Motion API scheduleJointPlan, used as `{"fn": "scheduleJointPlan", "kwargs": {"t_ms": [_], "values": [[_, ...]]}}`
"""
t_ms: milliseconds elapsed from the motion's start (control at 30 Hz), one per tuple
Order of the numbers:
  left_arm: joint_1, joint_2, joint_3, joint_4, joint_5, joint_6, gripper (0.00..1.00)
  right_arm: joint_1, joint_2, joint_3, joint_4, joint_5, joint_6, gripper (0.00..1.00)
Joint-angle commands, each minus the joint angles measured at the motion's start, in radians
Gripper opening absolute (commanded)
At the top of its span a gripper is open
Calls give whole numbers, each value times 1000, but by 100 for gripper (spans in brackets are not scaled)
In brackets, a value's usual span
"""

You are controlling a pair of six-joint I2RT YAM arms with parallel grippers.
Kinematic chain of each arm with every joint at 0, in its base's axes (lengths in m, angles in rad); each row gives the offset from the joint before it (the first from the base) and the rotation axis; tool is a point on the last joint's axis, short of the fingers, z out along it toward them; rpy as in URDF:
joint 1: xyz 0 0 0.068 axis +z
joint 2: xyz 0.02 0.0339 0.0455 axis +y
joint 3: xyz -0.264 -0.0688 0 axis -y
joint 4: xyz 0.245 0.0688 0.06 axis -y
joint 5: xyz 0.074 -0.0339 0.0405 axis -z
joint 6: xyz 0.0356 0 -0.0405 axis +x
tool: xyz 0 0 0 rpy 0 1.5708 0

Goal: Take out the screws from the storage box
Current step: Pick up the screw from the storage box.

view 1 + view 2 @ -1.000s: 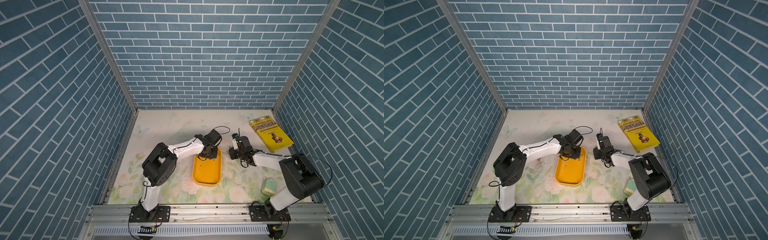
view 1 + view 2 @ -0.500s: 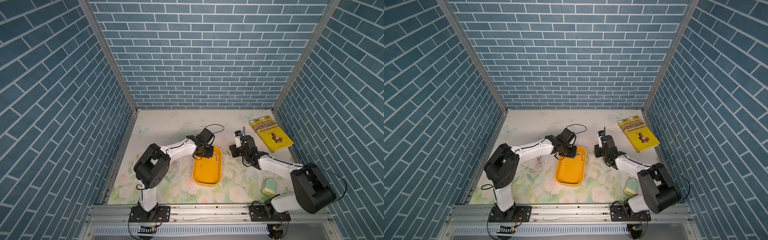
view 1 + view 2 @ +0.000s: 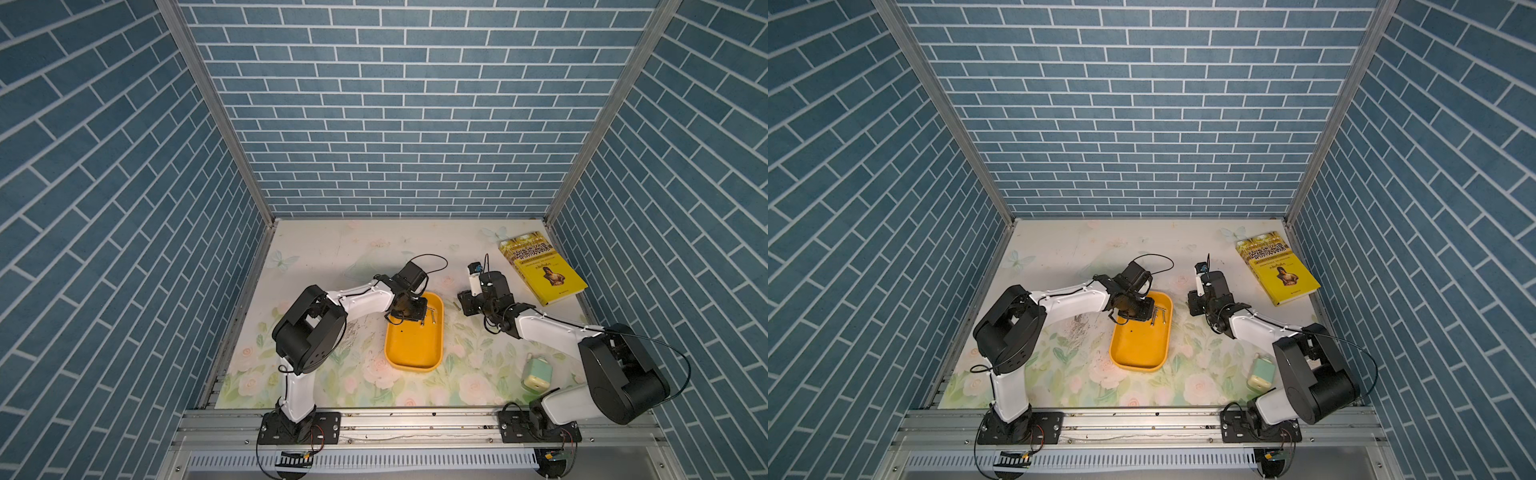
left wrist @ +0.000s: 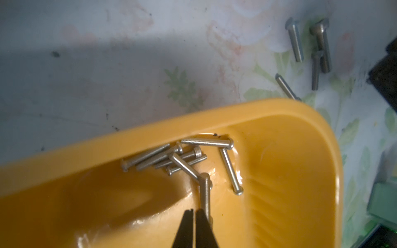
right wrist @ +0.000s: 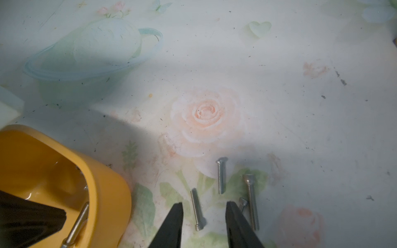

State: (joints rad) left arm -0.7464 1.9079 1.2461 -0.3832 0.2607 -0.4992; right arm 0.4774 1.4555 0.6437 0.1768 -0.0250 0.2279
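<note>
The nearest screw is outside the closed fingers of my left gripper. I should open them and close around the screw's body (image 4: pixel 205 199) before I lift it out of the storage box.
The yellow-orange storage box (image 3: pixel 413 345) (image 3: pixel 1138 345) lies mid-table. Several silver screws (image 4: pixel 171 156) are piled at its far end. My left gripper (image 4: pixel 194 211) (image 3: pixel 415 318) reaches into that end, shut. One screw (image 4: pixel 205 193) lies along the outside of one finger, and nothing shows between the jaws. My right gripper (image 5: pixel 204 205) (image 3: pixel 462 305) hangs open just over the table, to the right of the box (image 5: pixel 107 182). A thin screw (image 5: pixel 197 209) lies on the cloth between its fingers. Three more screws (image 5: pixel 221 176) (image 5: pixel 251 201) (image 5: pixel 242 203) lie close by.
A yellow book (image 3: pixel 542 272) lies at the back right. A pale green gadget (image 3: pixel 537 370) stands at the front right, near the right arm's base. The flowered cloth (image 3: pixel 332 257) covers the table inside blue brick walls.
My left gripper stayed at the box's far end, moving only a little, and its jaws stayed all but shut. The right arm's elbow swung out to the right; its gripper rose a little.
</note>
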Motion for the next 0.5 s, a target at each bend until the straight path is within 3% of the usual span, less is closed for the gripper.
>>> {"fn": "scheduleJointPlan", "kwargs": {"t_ms": [0,67,167,367,467], "values": [[5,18,-4,1,6,10,11,-3,12,4,7,-15,-22,37],[5,19,-2,1,5,7,27,-3,12,5,6,-16,-22,37],[5,21,1,5,16,9,41,-3,15,7,6,-22,-24,37],[5,27,1,3,13,13,45,-2,25,10,4,-30,-25,38],[2,40,4,3,25,14,39,-3,32,13,3,-35,-25,38]]}}
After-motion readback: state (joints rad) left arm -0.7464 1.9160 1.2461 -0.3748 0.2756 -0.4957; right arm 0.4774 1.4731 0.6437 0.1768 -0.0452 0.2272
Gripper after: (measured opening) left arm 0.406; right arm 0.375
